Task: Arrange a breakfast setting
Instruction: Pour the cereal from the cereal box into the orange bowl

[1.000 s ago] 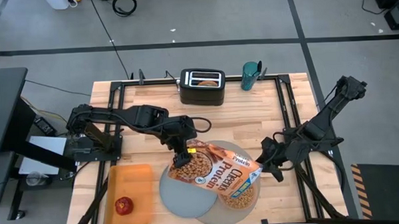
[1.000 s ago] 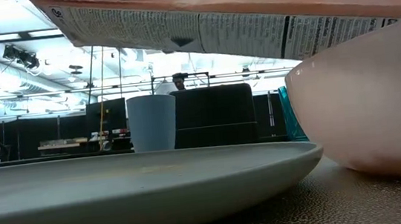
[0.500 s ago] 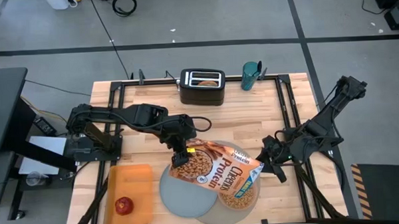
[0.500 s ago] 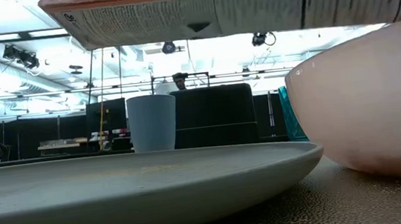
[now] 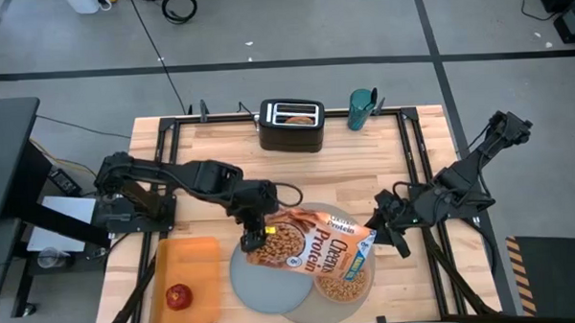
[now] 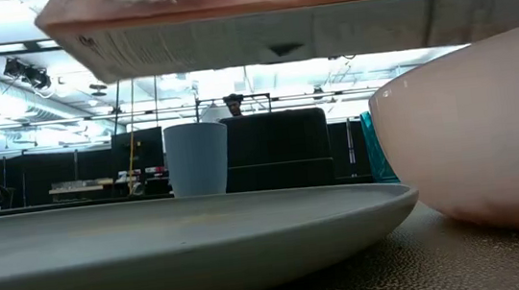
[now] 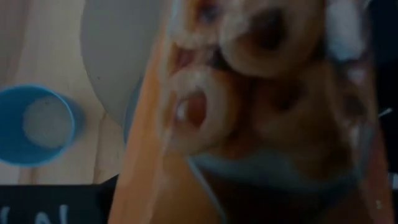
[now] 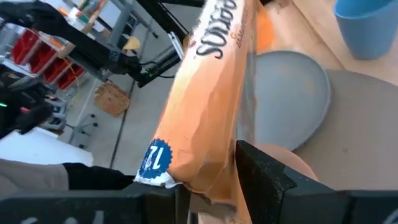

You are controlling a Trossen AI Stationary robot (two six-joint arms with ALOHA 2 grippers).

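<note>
Next, I pinch the cereal box's long far side [image 5: 295, 211] with my left gripper, which sits at the cereal box's plate-side end, before I carry it clear of the bowl.
The orange cereal box [image 5: 310, 247] hangs over the grey-blue plate [image 5: 268, 282] and the pink bowl [image 5: 348, 288], which has cereal in it. Both stand on the round grey mat [image 5: 291, 313]. My left gripper [image 5: 252, 238] is shut on the box's left end and my right gripper [image 5: 378, 229] on its right end. In the low view the box's underside [image 6: 276, 27] spans the top, above the plate [image 6: 173, 241] and the bowl [image 6: 491, 140]. The red apple [image 5: 178, 296] lies on an orange board. The bagel half [image 5: 292, 110] sits in the toaster. The teal cup [image 5: 360, 109] stands at the far edge. The spoon is out of view. My left gripper holds the box by its left end [image 5: 262, 241], coming from the far left and slanting down; the box's printed face [image 7: 249, 99] fills the wrist view and hides the fingers. The box is clear of the plate. My right gripper pinches the box's right end [image 8: 214, 177] between its two fingers [image 8: 267, 177], coming level from the table's right. That end hangs over the bowl, clear of it.
A black toaster [image 5: 291, 126] stands at the far middle. An orange board [image 5: 188, 272] lies at the near left. A blue cup [image 8: 367, 18] stands beyond the plate and also shows in the left wrist view [image 7: 38, 124] and the low view [image 6: 196, 158].
My left gripper has gone down and toward the table's near left with the box's left end. The box, which slanted with its right end lower, now hangs about level over the plate and bowl. My right gripper has shifted slightly toward the far left.
</note>
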